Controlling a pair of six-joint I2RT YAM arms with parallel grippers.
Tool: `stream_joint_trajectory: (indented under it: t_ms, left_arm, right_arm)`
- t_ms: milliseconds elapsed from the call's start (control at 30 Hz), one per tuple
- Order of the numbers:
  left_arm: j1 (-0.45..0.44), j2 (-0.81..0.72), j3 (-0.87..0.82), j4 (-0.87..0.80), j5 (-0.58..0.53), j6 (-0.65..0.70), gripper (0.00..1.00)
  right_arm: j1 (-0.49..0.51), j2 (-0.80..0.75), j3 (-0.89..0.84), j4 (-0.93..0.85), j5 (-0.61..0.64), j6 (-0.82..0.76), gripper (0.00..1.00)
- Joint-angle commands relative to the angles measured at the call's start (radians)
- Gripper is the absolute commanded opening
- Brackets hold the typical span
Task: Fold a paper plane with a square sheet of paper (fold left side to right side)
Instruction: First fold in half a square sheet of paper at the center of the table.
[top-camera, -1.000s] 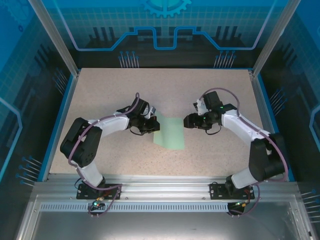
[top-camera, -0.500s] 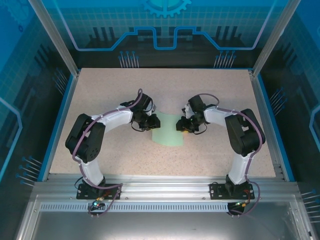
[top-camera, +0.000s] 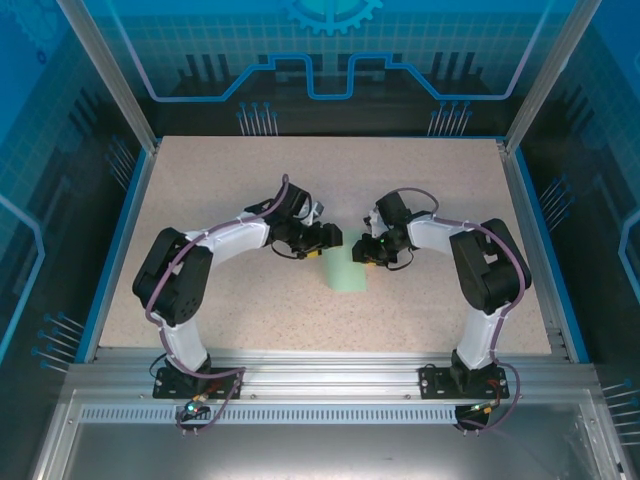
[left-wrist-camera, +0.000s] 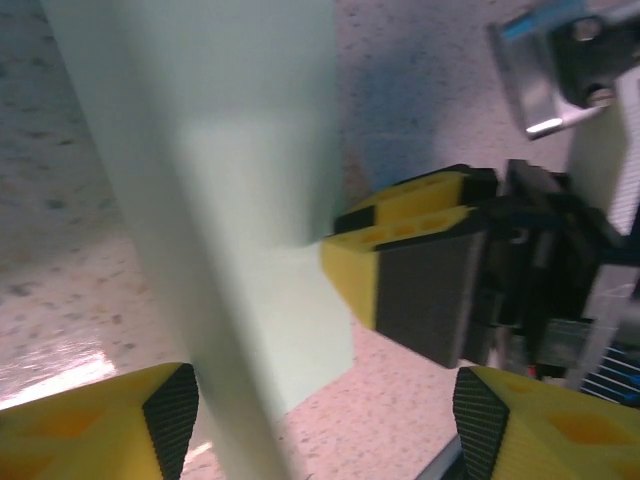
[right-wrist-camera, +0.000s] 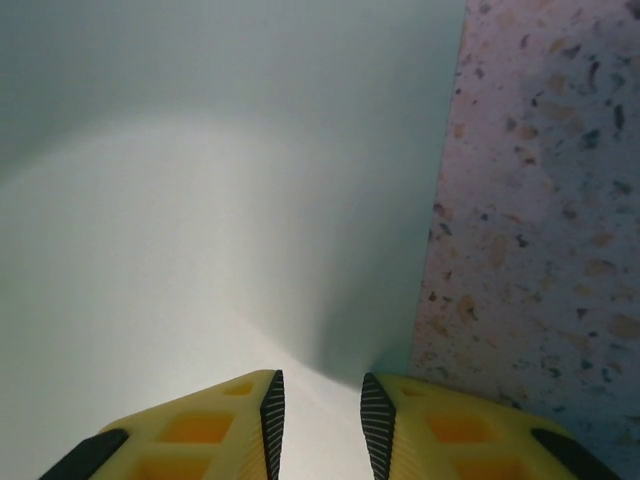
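The paper's flap rises between my open left fingers, so next I pinch its free edge (right-wrist-camera: 430, 250) and flatten it.
The square sheet of paper (top-camera: 347, 272) is pale mint green and lies mid-table as a narrow strip, its left side lifted over towards the right. In the left wrist view the paper (left-wrist-camera: 250, 150) arches up as a loose flap. My left gripper (top-camera: 325, 240) hovers at its upper left, open, the loose flap rising between its fingertips (left-wrist-camera: 325, 410). My right gripper (top-camera: 362, 250) is at the strip's upper right edge. Its jaws stand a little apart, tips down on the paper (right-wrist-camera: 200, 200) near the right edge, nothing pinched (right-wrist-camera: 322, 400). The right gripper's fingers (left-wrist-camera: 400, 270) meet the paper's edge.
The speckled tabletop (top-camera: 200, 180) spreads out all around the sheet, bounded by a blue rim (top-camera: 120, 240). Aluminium frame posts (top-camera: 105, 70) rise at the back corners. The two wrists are close together over the paper's top end.
My left gripper has opened and shifted right, letting go of the paper's left side, which now lies over the right. The visible sheet has narrowed. My right gripper moved in and narrowed its jaws.
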Motion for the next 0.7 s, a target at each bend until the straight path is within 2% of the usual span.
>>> stream_joint_trajectory:
  t_ms: [0, 167, 400, 667]
  left_arm:
    - [-0.012, 0.011, 0.016, 0.076, 0.076, -0.045, 0.74]
    - [-0.023, 0.047, 0.038, 0.076, 0.081, -0.045, 0.76]
    - [-0.03, 0.089, 0.056, 0.091, 0.089, -0.057, 0.75]
    - [-0.039, 0.108, 0.077, 0.076, 0.094, -0.049, 0.73]
  right_arm:
    - [0.007, 0.045, -0.039, -0.004, 0.031, 0.011, 0.32]
    - [-0.003, 0.026, -0.056, 0.029, 0.002, 0.017, 0.32]
    - [-0.049, -0.055, -0.069, 0.077, -0.115, 0.016, 0.34]
    - [-0.117, -0.155, -0.092, 0.126, -0.224, 0.077, 0.49]
